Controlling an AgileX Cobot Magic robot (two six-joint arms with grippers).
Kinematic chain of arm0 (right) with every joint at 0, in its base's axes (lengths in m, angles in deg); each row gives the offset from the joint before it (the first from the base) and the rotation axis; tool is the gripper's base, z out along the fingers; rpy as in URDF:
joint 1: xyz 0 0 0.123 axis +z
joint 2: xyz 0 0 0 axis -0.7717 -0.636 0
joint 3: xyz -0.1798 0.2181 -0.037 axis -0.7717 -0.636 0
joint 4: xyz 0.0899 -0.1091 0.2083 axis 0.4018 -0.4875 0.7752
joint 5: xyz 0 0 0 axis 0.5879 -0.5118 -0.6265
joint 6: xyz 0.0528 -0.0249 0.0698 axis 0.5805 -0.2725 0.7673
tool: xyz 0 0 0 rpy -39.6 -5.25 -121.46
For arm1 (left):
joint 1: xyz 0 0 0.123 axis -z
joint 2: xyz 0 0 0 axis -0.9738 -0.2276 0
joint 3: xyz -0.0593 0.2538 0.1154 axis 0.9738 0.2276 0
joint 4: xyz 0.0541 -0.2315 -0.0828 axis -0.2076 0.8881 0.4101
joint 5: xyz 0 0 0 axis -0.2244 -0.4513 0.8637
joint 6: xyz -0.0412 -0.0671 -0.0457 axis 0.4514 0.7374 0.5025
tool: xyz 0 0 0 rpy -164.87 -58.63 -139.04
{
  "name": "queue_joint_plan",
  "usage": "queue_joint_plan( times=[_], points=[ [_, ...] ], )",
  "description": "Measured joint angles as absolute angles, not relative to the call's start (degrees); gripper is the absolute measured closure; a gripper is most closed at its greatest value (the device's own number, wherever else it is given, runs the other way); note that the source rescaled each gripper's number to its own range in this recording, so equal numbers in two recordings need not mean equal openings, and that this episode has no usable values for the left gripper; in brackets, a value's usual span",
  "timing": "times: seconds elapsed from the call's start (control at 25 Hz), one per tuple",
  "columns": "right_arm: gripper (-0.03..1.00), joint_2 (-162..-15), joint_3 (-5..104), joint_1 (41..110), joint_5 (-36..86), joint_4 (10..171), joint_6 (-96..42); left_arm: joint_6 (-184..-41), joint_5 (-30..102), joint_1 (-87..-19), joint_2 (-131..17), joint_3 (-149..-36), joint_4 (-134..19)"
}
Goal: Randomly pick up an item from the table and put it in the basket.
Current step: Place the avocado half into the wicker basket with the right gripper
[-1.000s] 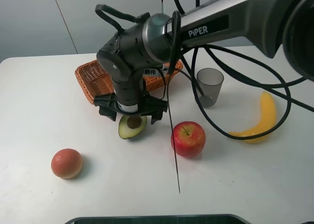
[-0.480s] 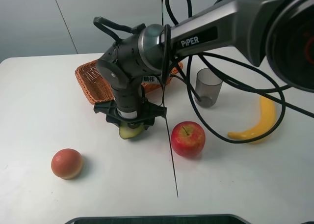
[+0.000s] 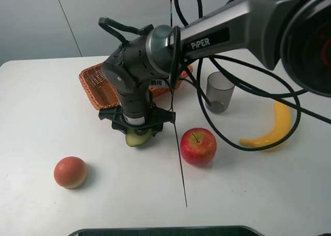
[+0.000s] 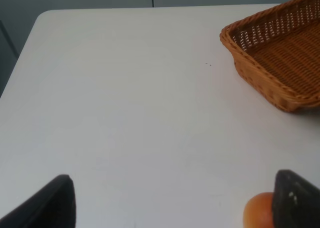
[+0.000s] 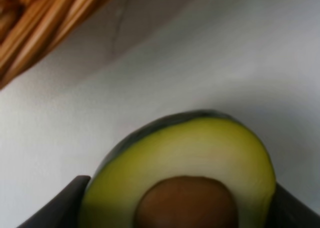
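The halved avocado will go down in the middle of the wicker basket (image 3: 133, 70), near the basket's back side, placed by my right gripper.
The halved avocado (image 3: 137, 138) lies flesh up on the white table (image 3: 41, 117), just in front of the wicker basket (image 3: 97, 83). My right gripper (image 3: 137, 132) reaches across from the right and sits low over it. In the right wrist view the avocado (image 5: 185, 163) fills the gap, and both dark fingers (image 5: 62, 205) press its sides, so the right gripper (image 5: 180, 208) is shut on it. The basket's edge (image 5: 40, 18) is close behind. My left gripper (image 4: 170, 203) is open and empty above bare table, with the basket (image 4: 280, 58) ahead of it.
A red apple (image 3: 198, 145) stands right of the avocado. A round orange-red fruit (image 3: 70, 172) lies front left and shows in the left wrist view (image 4: 257, 212). A grey cup (image 3: 220, 91) and a banana (image 3: 274, 127) are to the right. A thin black cable (image 3: 181, 163) hangs near the apple.
My right gripper came down over the avocado, and its fingers now press the avocado's sides. The last half second shows almost no motion.
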State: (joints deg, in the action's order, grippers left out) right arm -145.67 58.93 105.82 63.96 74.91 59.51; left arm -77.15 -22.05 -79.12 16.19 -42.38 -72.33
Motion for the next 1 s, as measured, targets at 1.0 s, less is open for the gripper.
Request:
queue_joint_plan(
  times=[1.0],
  points=[
    [0.95, -136.0, 72.6, 96.7, 61.8, 67.9, 29.7, -77.1, -22.0, -79.1, 16.2, -42.4, -72.3]
  ],
)
